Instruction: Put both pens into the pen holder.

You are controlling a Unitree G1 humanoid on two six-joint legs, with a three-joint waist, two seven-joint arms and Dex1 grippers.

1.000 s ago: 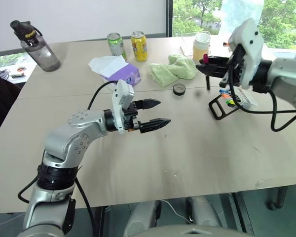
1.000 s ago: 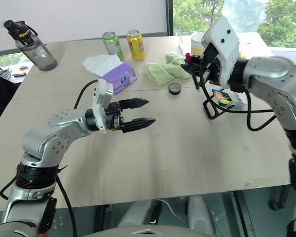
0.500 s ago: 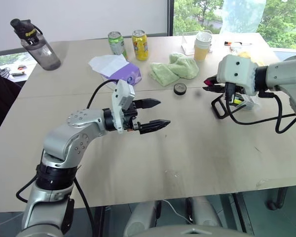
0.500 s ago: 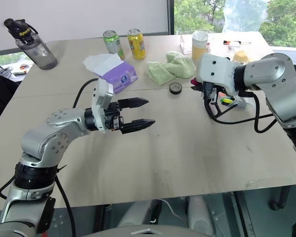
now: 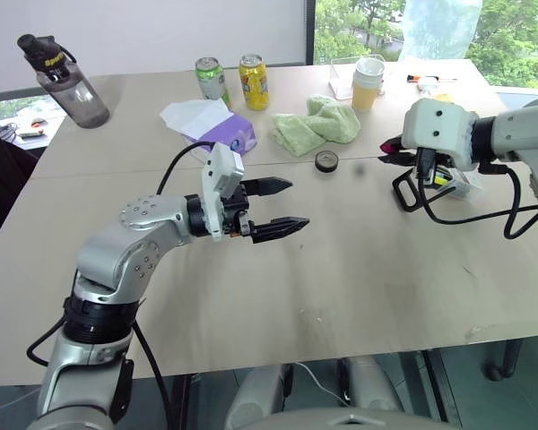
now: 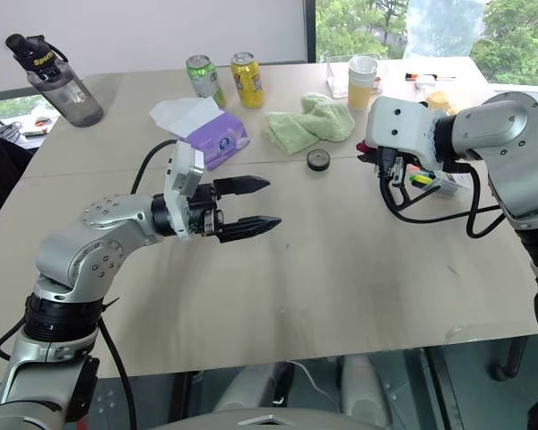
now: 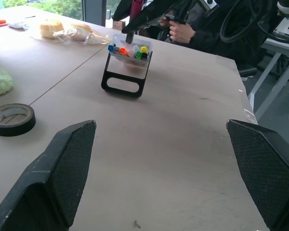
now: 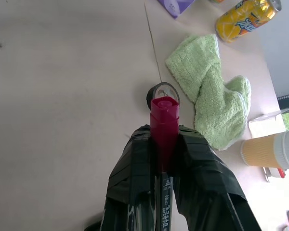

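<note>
My right gripper needs to let go of the pink-magenta pen among the coloured caps inside the clear pen holder (image 5: 438,168).
My right gripper (image 5: 394,152) is shut on the pen with the pink-magenta cap (image 8: 164,114). The cap sticks out above the fingertips and points up, with the pen upright. That hand hovers right by the pen holder (image 7: 130,52), a clear box on a black looped frame (image 5: 409,192) with coloured caps showing inside. I cannot tell whether the other pen is among them. My left gripper (image 5: 298,203) hangs open over the middle of the table, pointing right, with nothing between its fingers.
A tape roll (image 5: 326,161) lies left of the holder. Behind it are a green cloth (image 5: 318,125), a purple tissue box (image 5: 222,133), two cans (image 5: 254,82), a cup (image 5: 368,83) and a bottle (image 5: 67,85). A person's hand (image 7: 183,32) shows past the table's right end.
My right hand has rolled over and come down from above the holder, and the pen's cap still points up. The left arm has stayed still.
</note>
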